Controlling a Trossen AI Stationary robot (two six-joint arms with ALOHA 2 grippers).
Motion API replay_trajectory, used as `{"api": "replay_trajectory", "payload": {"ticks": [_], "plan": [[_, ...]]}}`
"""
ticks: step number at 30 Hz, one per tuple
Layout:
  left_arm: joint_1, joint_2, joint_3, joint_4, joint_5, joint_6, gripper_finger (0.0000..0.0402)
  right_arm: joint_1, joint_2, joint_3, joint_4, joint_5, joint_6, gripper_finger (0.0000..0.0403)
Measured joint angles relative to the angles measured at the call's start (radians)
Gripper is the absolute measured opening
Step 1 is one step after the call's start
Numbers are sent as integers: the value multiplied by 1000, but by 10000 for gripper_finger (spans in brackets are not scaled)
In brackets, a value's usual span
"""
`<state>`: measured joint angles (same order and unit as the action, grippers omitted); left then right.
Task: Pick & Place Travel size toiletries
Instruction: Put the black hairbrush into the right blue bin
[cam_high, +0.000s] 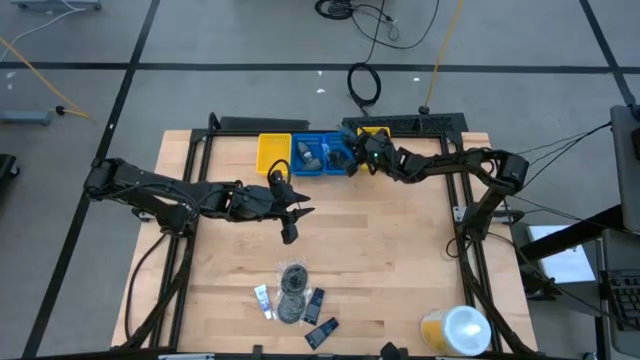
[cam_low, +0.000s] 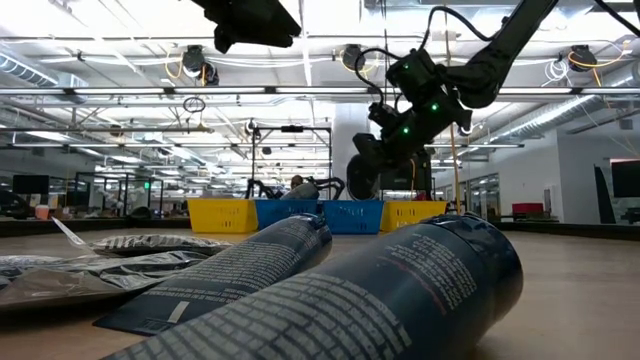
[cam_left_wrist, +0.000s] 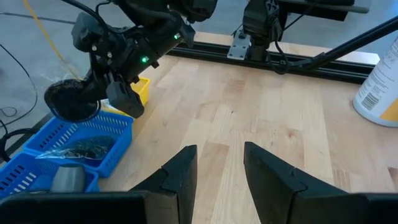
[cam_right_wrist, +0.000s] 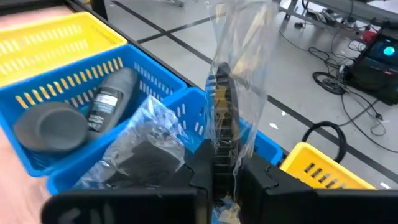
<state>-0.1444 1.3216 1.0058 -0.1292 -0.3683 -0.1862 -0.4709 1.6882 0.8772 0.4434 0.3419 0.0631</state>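
Next, I close my left gripper on the clear packet's near edge (cam_high: 284, 266), on my left arm's side, around the round black piece on the table that is nearer the blue bins.
My right gripper (cam_high: 358, 160) is shut on a round black flat piece in a clear packet (cam_right_wrist: 221, 115), above the right-hand blue bin (cam_right_wrist: 186, 106). The piece also shows in the left wrist view (cam_left_wrist: 69, 99). The blue bins hold a dark grey mini bottle (cam_right_wrist: 111, 96), a round grey piece (cam_right_wrist: 50, 124) and a bagged black item (cam_right_wrist: 146, 155). More toiletries lie flat near the table's near edge: a white-and-blue tube (cam_high: 262, 297), round black pieces (cam_high: 292, 290) and dark blue tubes (cam_high: 320, 330). My left gripper (cam_left_wrist: 217, 171) is open and empty above the table's middle (cam_high: 290, 215). My right gripper pinches the round black piece through its clear packet, at the piece's edge nearest the fingers (cam_right_wrist: 219, 146), between its two fingers. The piece stands on edge in line with the fingers, lifted clear above the blue bin. The packet's loose clear film (cam_right_wrist: 239, 37) sticks out past the piece.
A yellow bin (cam_high: 273, 152) stands left of the two blue bins (cam_high: 312, 155) at the table's far edge, another yellow bin (cam_high: 374, 132) to their right. A large yellow container with a white lid (cam_high: 455, 328) stands at the near right corner. Bare wood lies between.
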Motion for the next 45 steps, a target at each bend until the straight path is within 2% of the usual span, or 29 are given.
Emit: {"api": "replay_trajectory", "payload": {"ticks": [6,11,25,33,40,45], "plan": [[0,0,0,0,0,0,134,0,0,0,21,-4,-37,91],[0,0,0,-1,1,-1,134,9,0,0,17,-6,-55,119],[0,0,0,-1,2,-1,134,15,0,0,47,-8,-17,127],[0,0,0,-23,14,-10,134,45,0,0,63,-89,-12,127],[0,0,0,-215,152,-200,134,110,-10,0,64,-269,-14,128],[-2,0,-1,-432,197,-393,134,176,-18,0,66,-312,-31,128]]}}
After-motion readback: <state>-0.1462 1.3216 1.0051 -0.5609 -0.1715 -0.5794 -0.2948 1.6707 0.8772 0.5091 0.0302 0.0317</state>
